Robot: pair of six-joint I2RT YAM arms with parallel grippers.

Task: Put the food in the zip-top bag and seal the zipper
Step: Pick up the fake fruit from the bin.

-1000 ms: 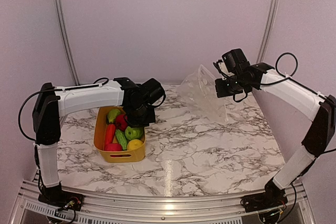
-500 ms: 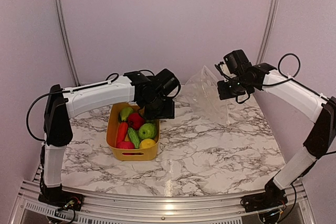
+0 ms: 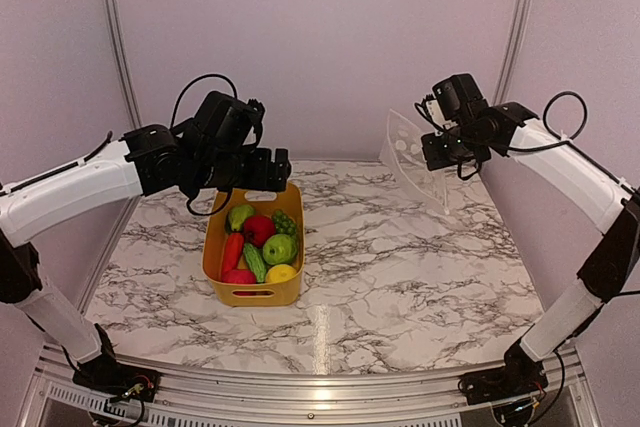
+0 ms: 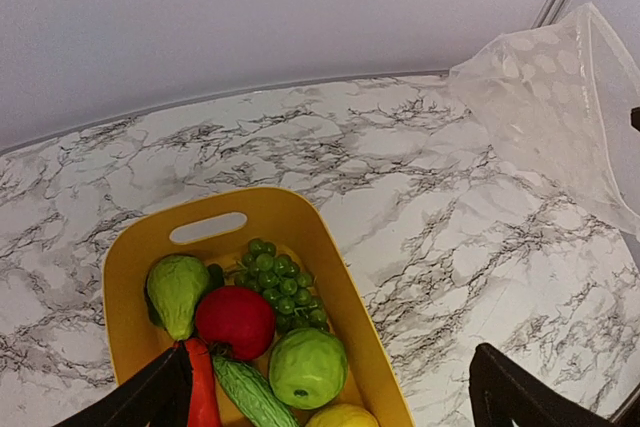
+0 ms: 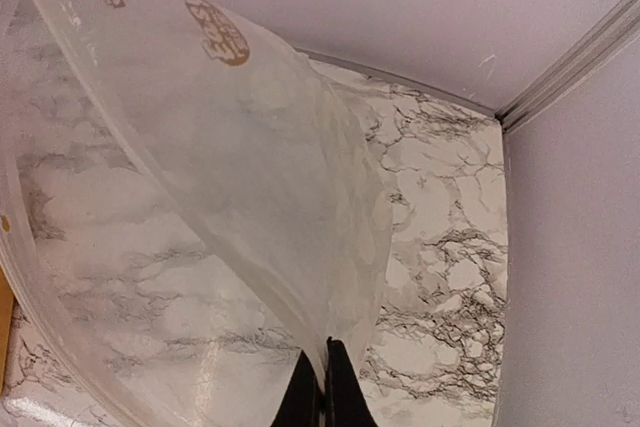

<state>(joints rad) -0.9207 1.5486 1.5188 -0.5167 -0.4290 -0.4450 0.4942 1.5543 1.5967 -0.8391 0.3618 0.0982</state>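
The robot's left gripper needs to close around the sides of the green apple (image 3: pixel 280 249) (image 4: pixel 308 368), between the grapes and the lemon in the yellow bin.
The food (image 3: pixel 260 242) lies in a yellow bin (image 3: pixel 255 295): green apple (image 4: pixel 307 367), red apple (image 4: pixel 235 320), grapes (image 4: pixel 280 282), cucumber (image 4: pixel 250 397), carrot (image 4: pixel 200 397) and lemon (image 4: pixel 345 417). My left gripper (image 3: pixel 268 171) hovers open above the bin's far end, holding nothing; in the left wrist view this gripper (image 4: pixel 330 397) shows only its two dark fingertips, wide apart. My right gripper (image 3: pixel 432 152) is shut on an edge of the clear dotted zip-top bag (image 3: pixel 410 162), which hangs above the table's far right. The film (image 5: pixel 230 167) fans out from the pinched jaws (image 5: pixel 322 387). I cannot make out the zipper.
The yellow bin (image 4: pixel 300 217) stands left of centre on the marble table (image 3: pixel 400 277), with a handle slot at its far end. Pink walls and metal corner posts (image 3: pixel 515 27) close in the back and sides. The bag (image 4: pixel 545 97) hangs to the right of the bin.
The bin slid a little to the right with the left gripper at it. That gripper then opened, rose and drew back to the left. The right gripper lifted the bag slightly.
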